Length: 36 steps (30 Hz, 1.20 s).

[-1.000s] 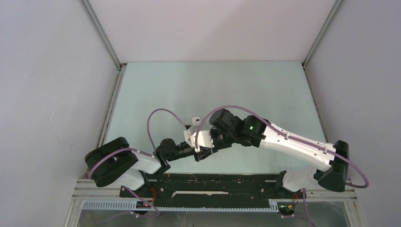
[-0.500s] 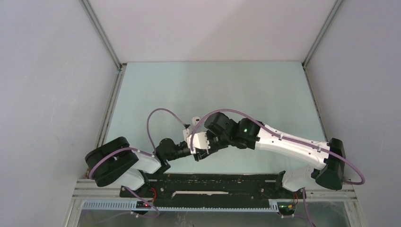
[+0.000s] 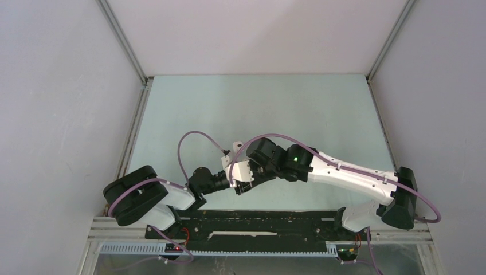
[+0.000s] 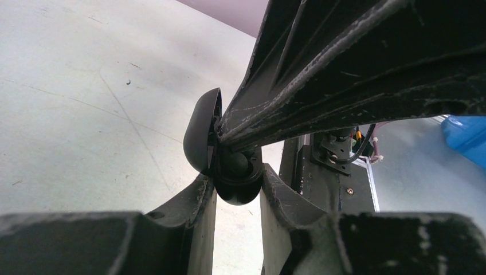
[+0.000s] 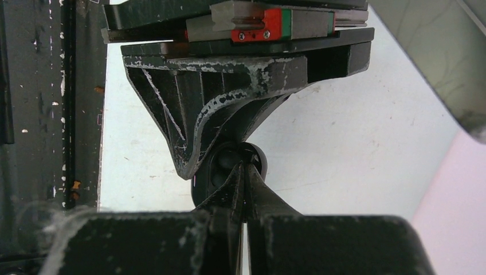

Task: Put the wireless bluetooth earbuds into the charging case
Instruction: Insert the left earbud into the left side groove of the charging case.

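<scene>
The left gripper should release the black charging case near the middle of the pale green table (image 3: 280, 156), after my right gripper has moved away.
My left gripper (image 4: 238, 182) is shut on a small black charging case (image 4: 239, 193) and holds it off the table. Its lid (image 4: 200, 137) stands open to the left. A dark rounded earbud (image 4: 235, 163) sits in the case's well. My right gripper (image 5: 244, 169) is shut, and its joined tips poke into the open charging case (image 5: 202, 184) beside the earbud (image 5: 226, 158). Nothing shows between the right tips. From above, the left gripper (image 3: 235, 173) and right gripper (image 3: 246, 179) meet near the table's front middle, and the case is hidden under them.
A black base rail (image 3: 258, 220) runs along the near edge. Grey walls (image 3: 63, 103) close in the pale green table (image 3: 258, 109) on the left, back and right. Purple cables (image 3: 189, 140) loop over the arms. Something blue (image 4: 467, 132) lies off to the right.
The right arm has shifted a little to the left, bringing its wrist closer over the left gripper. Both grippers stayed shut and the left arm held still.
</scene>
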Motion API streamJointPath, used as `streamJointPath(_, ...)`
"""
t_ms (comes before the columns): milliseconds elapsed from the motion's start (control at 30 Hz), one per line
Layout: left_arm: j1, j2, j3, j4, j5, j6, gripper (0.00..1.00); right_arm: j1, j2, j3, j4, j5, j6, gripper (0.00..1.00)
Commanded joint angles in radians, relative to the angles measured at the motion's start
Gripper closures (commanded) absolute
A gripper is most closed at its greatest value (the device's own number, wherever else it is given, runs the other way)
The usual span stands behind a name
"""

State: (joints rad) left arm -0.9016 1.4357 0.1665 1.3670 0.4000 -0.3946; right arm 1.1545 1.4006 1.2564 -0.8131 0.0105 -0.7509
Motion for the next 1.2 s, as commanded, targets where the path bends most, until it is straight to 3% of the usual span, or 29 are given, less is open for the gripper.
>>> streamJointPath(0, 0.008, -0.001, 0.004, 0.074, 0.006, -0.014, 1.0, -0.003, 0.017, 0.003, -0.015, 0.018, 0.005, 1.0)
streamJointPath(333, 0.012, 0.0, 0.002, 0.073, -0.005, -0.013, 1.0, 0.002, -0.001, 0.004, -0.028, 0.001, 0.001, 1.0)
streamJointPath(867, 0.014, 0.006, 0.003, 0.073, -0.01, -0.01, 1.0, -0.04, -0.016, 0.065, -0.064, -0.11, 0.078, 0.8)
streamJointPath(1000, 0.014, 0.008, 0.003, 0.072, -0.004, -0.009, 1.0, -0.101, -0.06, 0.092, -0.094, -0.217, 0.096, 0.67)
streamJointPath(1167, 0.014, 0.011, 0.005, 0.074, 0.004, -0.007, 1.0, -0.226, -0.141, 0.117, -0.117, -0.41, 0.108, 0.59)
